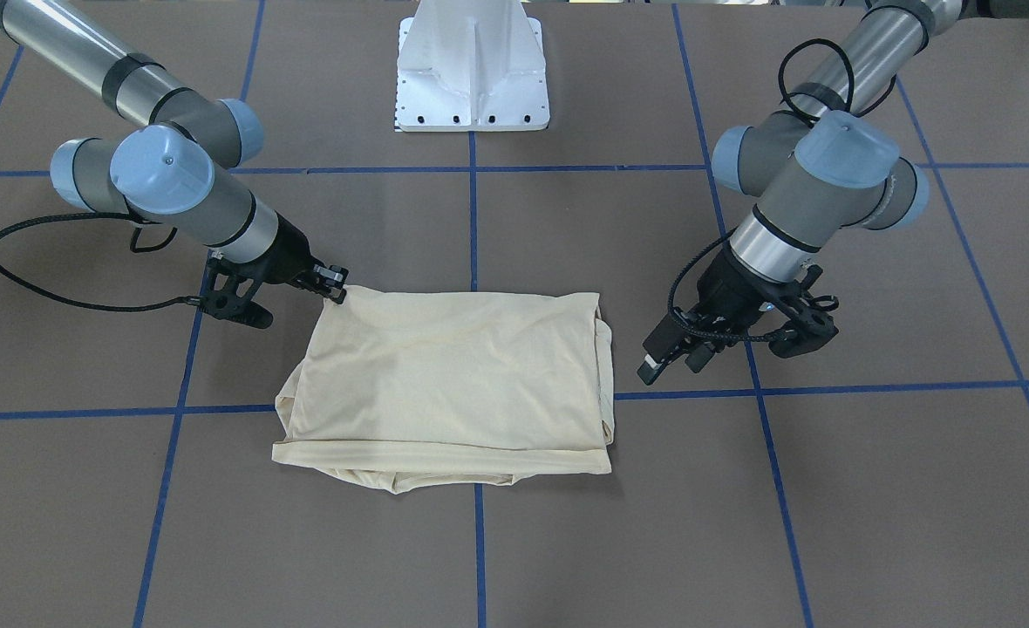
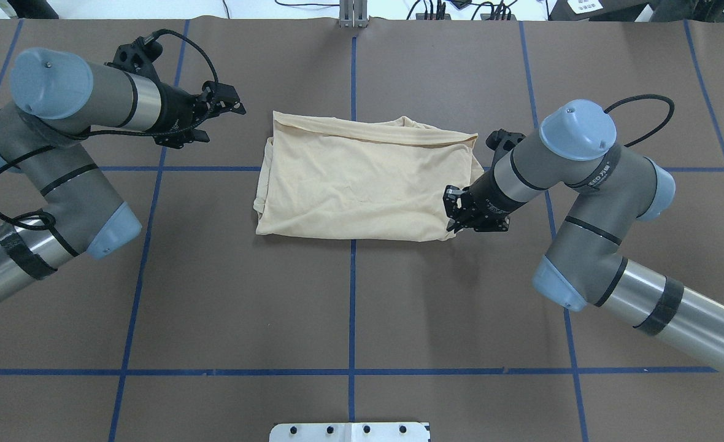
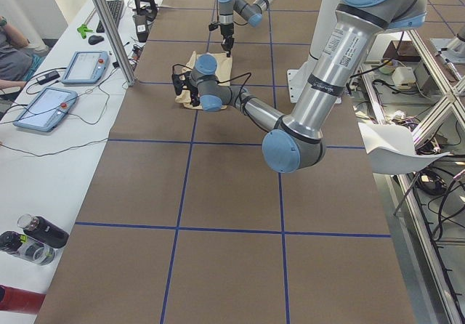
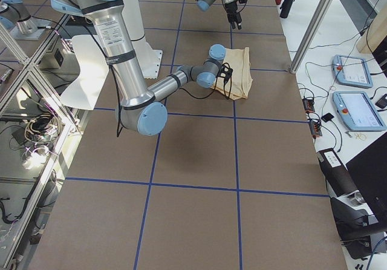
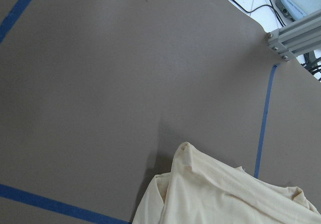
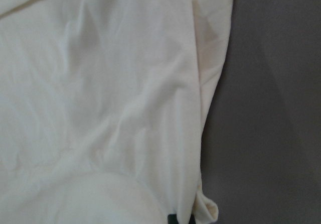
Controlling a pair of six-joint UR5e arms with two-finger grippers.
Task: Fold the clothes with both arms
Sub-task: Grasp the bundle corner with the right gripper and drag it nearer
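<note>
The robot's right gripper will release the cream-yellow shirt on the blue tape line close before the white pedestal base (image 1: 471, 228).
The cream-yellow shirt (image 1: 453, 375) (image 2: 362, 181) lies folded into a rough rectangle at the table's middle, plain side up, with its print hidden. My right gripper (image 1: 340, 292) (image 2: 451, 215) sits low at the shirt's corner nearest the robot on its right side and looks shut on that corner. In the right wrist view, cloth (image 6: 100, 83) fills the left two thirds of the frame, with bare table at the right, and a dark fingertip (image 6: 173, 218) shows at the bottom edge. My left gripper (image 1: 746, 344) (image 2: 224, 120) is open and hangs clear of the shirt's other end. The left wrist view shows the shirt's far corner (image 5: 215, 194) below it.
The brown table top is marked with a blue tape grid (image 2: 353, 307). The white pedestal base (image 1: 473, 78) stands at the robot's side. Along the table's long side opposite the robot, a side table holds tablets (image 3: 83, 66) (image 4: 354, 70), and an aluminium post (image 3: 109, 26) stands at the edge.
</note>
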